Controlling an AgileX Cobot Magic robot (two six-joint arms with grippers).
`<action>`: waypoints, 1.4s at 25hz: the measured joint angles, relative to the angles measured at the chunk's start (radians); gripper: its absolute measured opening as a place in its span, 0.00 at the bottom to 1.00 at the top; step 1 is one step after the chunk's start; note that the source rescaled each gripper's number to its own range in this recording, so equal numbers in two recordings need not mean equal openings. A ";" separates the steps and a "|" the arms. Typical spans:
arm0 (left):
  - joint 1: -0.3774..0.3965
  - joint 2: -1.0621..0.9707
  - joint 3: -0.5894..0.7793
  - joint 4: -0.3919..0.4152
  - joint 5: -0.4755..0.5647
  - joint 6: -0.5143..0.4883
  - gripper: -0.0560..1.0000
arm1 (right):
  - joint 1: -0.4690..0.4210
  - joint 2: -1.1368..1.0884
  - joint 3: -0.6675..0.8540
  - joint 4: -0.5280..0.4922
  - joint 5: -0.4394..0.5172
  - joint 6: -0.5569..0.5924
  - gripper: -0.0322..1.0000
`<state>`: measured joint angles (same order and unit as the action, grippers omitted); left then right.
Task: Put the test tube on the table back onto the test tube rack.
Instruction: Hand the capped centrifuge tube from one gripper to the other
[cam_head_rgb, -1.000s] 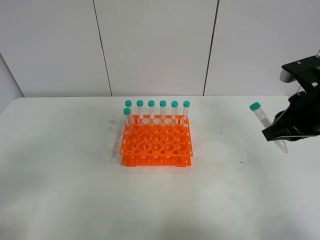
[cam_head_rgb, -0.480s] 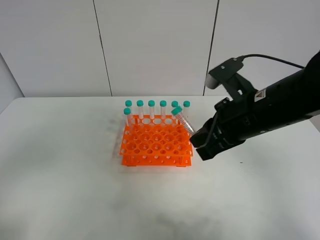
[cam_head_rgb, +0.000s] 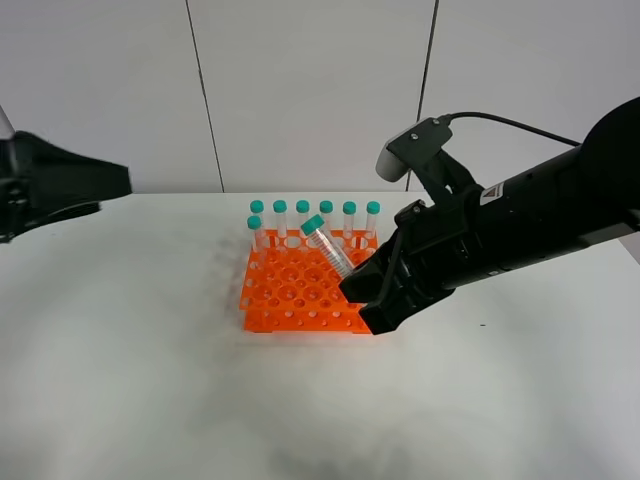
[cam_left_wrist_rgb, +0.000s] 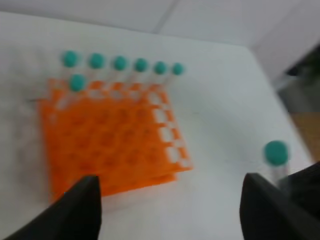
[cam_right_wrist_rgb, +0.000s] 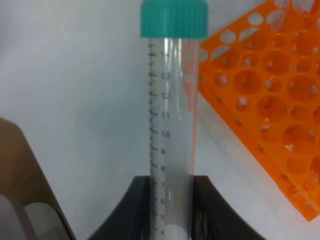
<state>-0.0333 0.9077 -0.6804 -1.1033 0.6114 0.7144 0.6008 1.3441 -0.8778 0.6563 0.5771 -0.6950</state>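
I need to close my left gripper on the teal cap (cam_head_rgb: 313, 225) (cam_left_wrist_rgb: 276, 153) of the test tube that my right gripper holds over the orange test tube rack.
My right gripper (cam_head_rgb: 368, 288) is shut on the lower part of the test tube (cam_head_rgb: 331, 251), a clear tube with a teal cap. The tube is held in the air, tilted, over the front right part of the orange test tube rack (cam_head_rgb: 300, 290) on the white table (cam_head_rgb: 150, 380). In the right wrist view the tube (cam_right_wrist_rgb: 172, 110) stands between the black fingers (cam_right_wrist_rgb: 136, 210), with the rack (cam_right_wrist_rgb: 270, 85) beside it. Several teal-capped tubes (cam_head_rgb: 303, 218) stand along the rack's back row. My left gripper (cam_left_wrist_rgb: 170, 210) is open and empty, away from the rack (cam_left_wrist_rgb: 110, 135).
My left arm (cam_head_rgb: 60, 180) shows at the far left edge of the high view, above the table. White wall panels stand behind the table. The right arm's dark body (cam_head_rgb: 520, 230) reaches in from the right.
My right gripper has carried the tube leftward from the table's right edge to over the rack. My left arm has come into view at the far left.
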 joint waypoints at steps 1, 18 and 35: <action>-0.015 0.047 0.000 -0.079 0.004 0.078 0.74 | 0.000 0.000 0.000 0.006 0.002 -0.001 0.05; -0.428 0.421 -0.054 -0.618 -0.153 0.512 0.73 | 0.000 0.000 0.000 0.085 0.021 -0.084 0.05; -0.510 0.488 -0.092 -0.621 -0.177 0.524 0.70 | 0.000 0.000 0.000 0.091 -0.006 -0.076 0.04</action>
<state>-0.5437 1.3961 -0.7727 -1.7247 0.4347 1.2384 0.6008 1.3441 -0.8778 0.7474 0.5716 -0.7707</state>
